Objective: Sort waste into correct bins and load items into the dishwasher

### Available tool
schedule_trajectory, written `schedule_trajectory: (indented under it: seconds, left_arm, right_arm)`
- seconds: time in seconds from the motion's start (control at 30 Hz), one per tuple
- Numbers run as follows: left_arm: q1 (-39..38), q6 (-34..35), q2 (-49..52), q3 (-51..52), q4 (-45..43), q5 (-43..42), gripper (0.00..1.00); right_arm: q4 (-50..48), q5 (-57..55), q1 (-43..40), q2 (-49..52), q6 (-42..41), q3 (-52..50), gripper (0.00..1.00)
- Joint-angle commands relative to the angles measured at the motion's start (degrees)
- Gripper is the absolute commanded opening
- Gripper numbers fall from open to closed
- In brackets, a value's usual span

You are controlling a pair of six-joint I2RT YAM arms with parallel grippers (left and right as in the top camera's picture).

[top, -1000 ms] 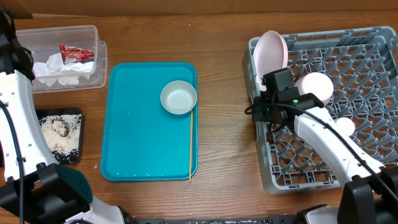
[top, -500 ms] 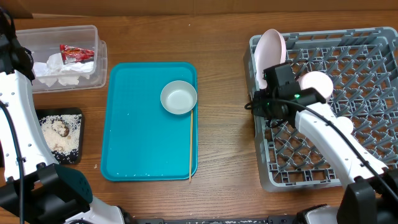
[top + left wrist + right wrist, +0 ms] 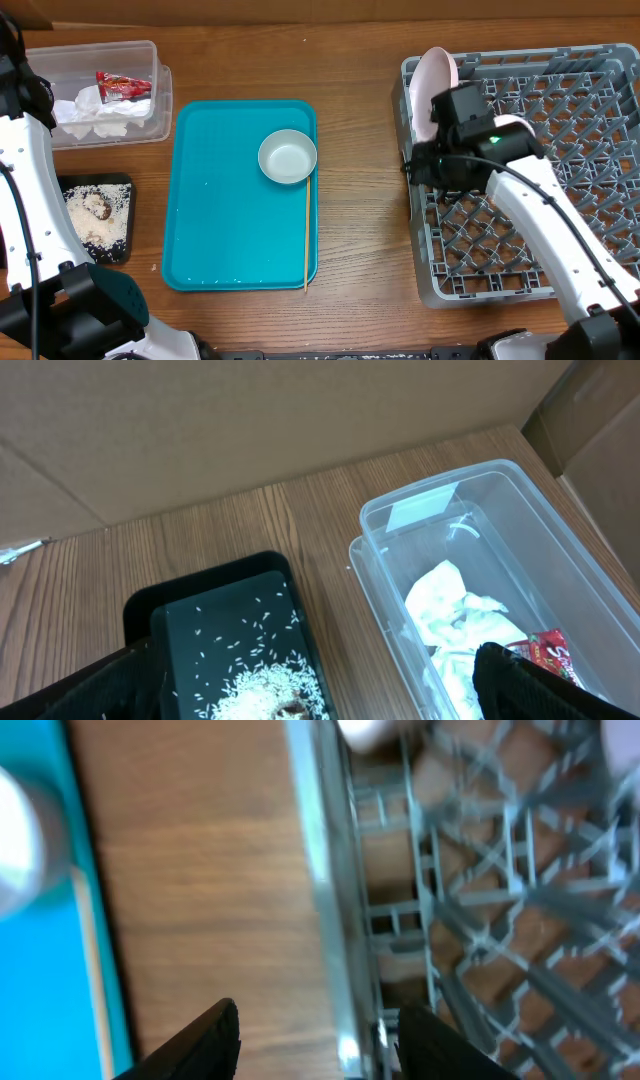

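Note:
The grey dish rack sits a little crooked. Next, I grip its side [image 3: 420, 232] facing the teal tray with my right gripper and straighten the rack before I fetch the bowl.
The clear tub [image 3: 150, 60] at the back left holds the crumpled napkin [image 3: 95, 115] and the red wrapper [image 3: 122, 86]; both also show in the left wrist view, napkin [image 3: 455, 615], wrapper [image 3: 545, 650]. The black tray [image 3: 95, 185] holds rice and brown scraps [image 3: 95, 215]. The grey-white bowl [image 3: 287, 157] sits on the teal tray. The pink plate [image 3: 433, 82] stands on edge in the grey dish rack [image 3: 600, 80]. My right arm hides most of the upturned pale bowl and the cup. My right gripper [image 3: 320, 1040] is open and empty over the rack's left wall. My left gripper [image 3: 310, 695] is open and empty above the black tray and tub.
The teal serving tray [image 3: 215, 230] lies in the middle, with a thin wooden stick [image 3: 306, 235] along its right side. Bare wood [image 3: 365, 200] separates it from the rack. A cardboard wall stands behind the tub [image 3: 250, 420].
My right arm has moved up over the rack's left part and now covers most of the upturned pale bowl and the cup. The left arm has not moved.

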State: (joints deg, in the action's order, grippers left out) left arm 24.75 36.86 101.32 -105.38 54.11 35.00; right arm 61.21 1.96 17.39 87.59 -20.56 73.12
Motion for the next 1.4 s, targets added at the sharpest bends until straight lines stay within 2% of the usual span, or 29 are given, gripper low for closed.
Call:
schedule_trajectory:
  seconds: [0.0,0.27,0.43,0.73,1.0,1.13,1.3,1.37]
  left_arm:
    - [-0.4,-0.9,0.3,0.0,-0.1,1.0,1.0]
    - [-0.4,-0.9,0.3,0.0,-0.1,1.0,1.0]
    - [-0.4,-0.9,0.3,0.0,-0.1,1.0,1.0]
    - [-0.4,-0.9,0.3,0.0,-0.1,1.0,1.0]
    - [-0.4,-0.9,0.3,0.0,-0.1,1.0,1.0]
    - [-0.4,-0.9,0.3,0.0,-0.1,1.0,1.0]
    - [-0.4,-0.9,0.3,0.0,-0.1,1.0,1.0]
    - [-0.4,-0.9,0.3,0.0,-0.1,1.0,1.0]
  right_arm:
    - [-1.0,0.8,0.3,0.3,1.0,-6.5,0.53]
    - [-7.8,4.2,0.3,0.3,-0.1,-13.9,0.45]
    - [-10.6,4.1,0.3,0.3,-0.7,-13.9,0.25]
    - [-16.6,4.1,0.3,0.3,-0.8,-13.9,0.1]
    - [-15.9,4.1,0.3,0.3,-0.9,-13.9,0.12]
    - [-14.2,4.1,0.3,-0.1,-0.9,-13.0,0.22]
    - [-10.9,4.1,0.3,-4.0,-0.9,-8.0,0.27]
    - [-9.5,4.1,0.3,-5.7,-0.9,-5.6,0.33]
